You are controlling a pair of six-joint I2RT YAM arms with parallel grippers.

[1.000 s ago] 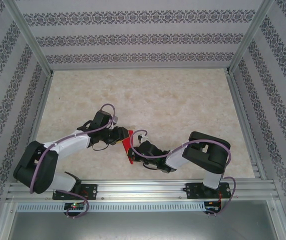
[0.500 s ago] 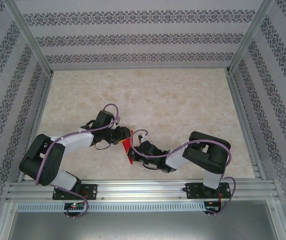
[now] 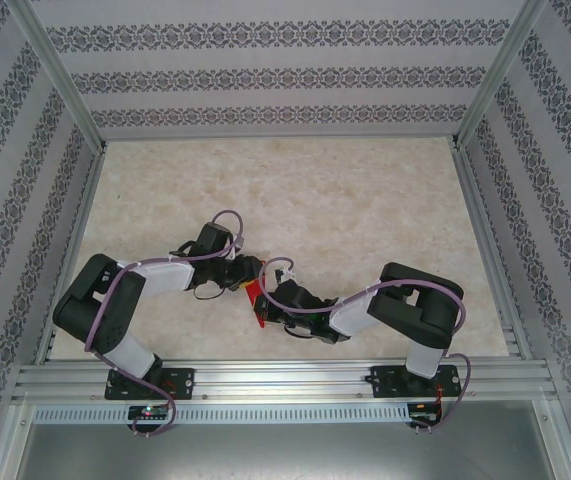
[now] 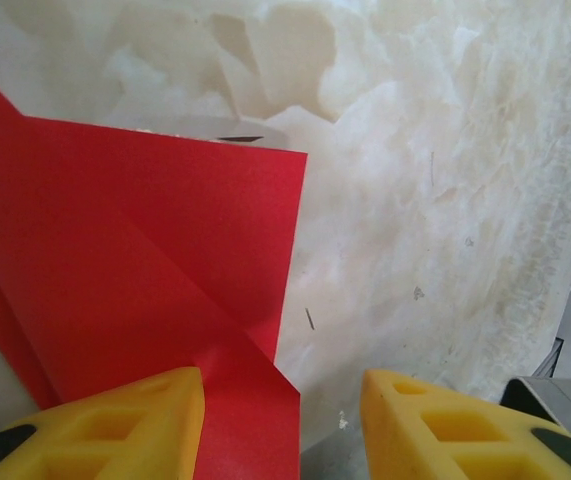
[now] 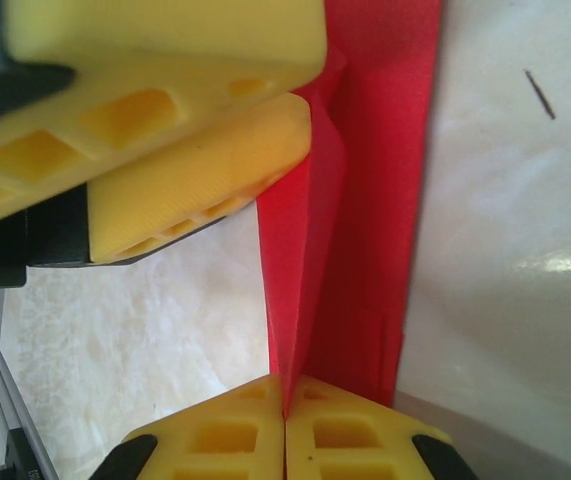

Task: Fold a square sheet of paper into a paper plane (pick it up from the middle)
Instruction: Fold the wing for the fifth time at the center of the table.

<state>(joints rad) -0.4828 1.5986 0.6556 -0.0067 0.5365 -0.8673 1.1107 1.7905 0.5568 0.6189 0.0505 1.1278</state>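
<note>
The red paper's flap buckles next to the fingers of my left gripper, so my right gripper will open and pinch the fold nearer the paper's front end [image 3: 262,323].
The square sheet of paper [image 3: 256,298], bright red, lies folded into layers with diagonal flaps near the table's front middle. In the right wrist view it lies flat with one creased flap raised [image 5: 365,230], and my right gripper [image 5: 285,410] is shut on the flap's lower end. My left gripper [image 4: 283,400] is open. Its left finger [image 4: 115,425] rests over the folded paper [image 4: 145,250] and its right finger [image 4: 445,425] hangs over bare table. From above, the left gripper [image 3: 248,280] and right gripper [image 3: 268,303] meet at the paper. The left fingers [image 5: 165,100] show close beside the flap.
The pale marbled table [image 3: 345,200] stretches behind and to both sides of the arms. Patterned walls [image 3: 285,75] and metal posts enclose it. An aluminium rail [image 3: 285,378] runs along the near edge, carrying both arm bases.
The left arm's elbow has swung up and inward, bringing its gripper slightly closer to the paper. The right gripper has stayed shut on the paper in nearly the same place.
</note>
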